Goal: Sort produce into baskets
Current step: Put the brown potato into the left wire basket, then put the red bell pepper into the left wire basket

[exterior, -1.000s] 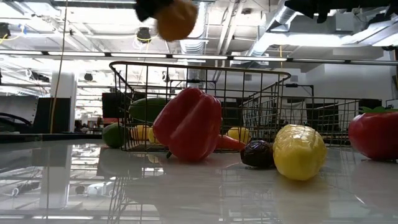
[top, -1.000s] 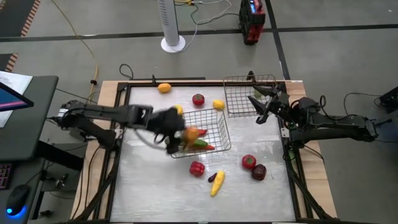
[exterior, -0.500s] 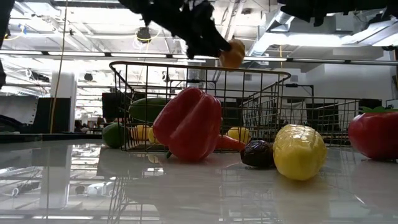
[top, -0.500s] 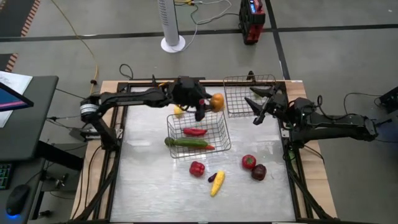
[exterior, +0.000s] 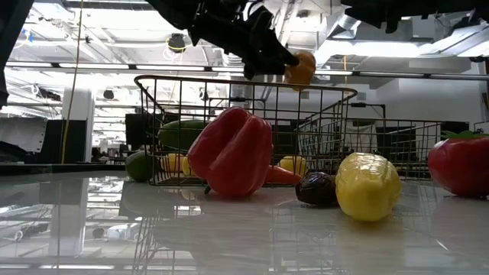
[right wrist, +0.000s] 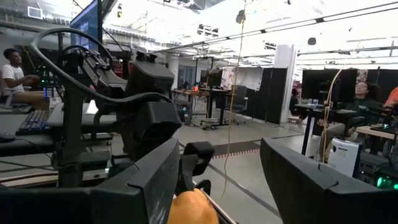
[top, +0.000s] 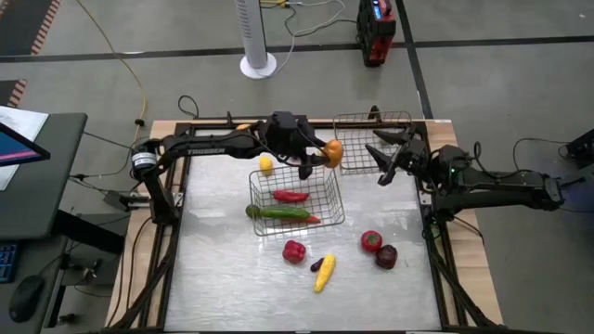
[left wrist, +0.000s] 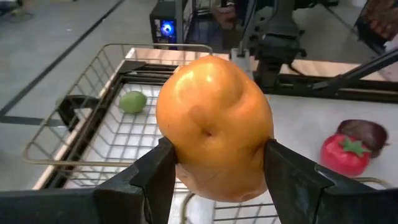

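Observation:
The robot's left gripper will release the orange piece in the near wire basket point(top: 320, 200) next to the red pepper. The orange piece is held at the far basket's edge.
My left gripper point(top: 323, 156) is shut on an orange round produce piece point(top: 332, 152) in the air, at the near-left edge of the far wire basket point(top: 371, 139). That basket holds a green lime point(left wrist: 132, 101). The near wire basket point(top: 295, 197) holds a red pepper point(top: 291, 196) and a green cucumber point(top: 278, 212). My right gripper point(top: 381, 161) is open and empty over the far basket's right side. On the table lie a lemon point(top: 266, 165), a red pepper point(top: 294, 250), corn point(top: 324, 272), a tomato point(top: 371, 241) and a dark-purple piece point(top: 386, 257). My left gripper pinches the orange piece between its two fingers point(left wrist: 155, 177), one on each of its opposite sides point(left wrist: 177, 143). The fingers come from the table's left, slanting a little downward. The piece is lifted clear, above the basket rims point(exterior: 299, 69).
A small purple piece point(top: 316, 264) lies beside the corn. Black frame rails point(top: 176, 213) run along the table's edges. Bare tabletop point(top: 223, 269) lies at the near left. People sit in the room beyond, in the right wrist view point(right wrist: 12, 68).
My left gripper has carried the orange piece from over the near basket's left side toward the table's far edge and right, to the far basket's edge, staying shut on it and clear of the baskets. My right arm has kept still.

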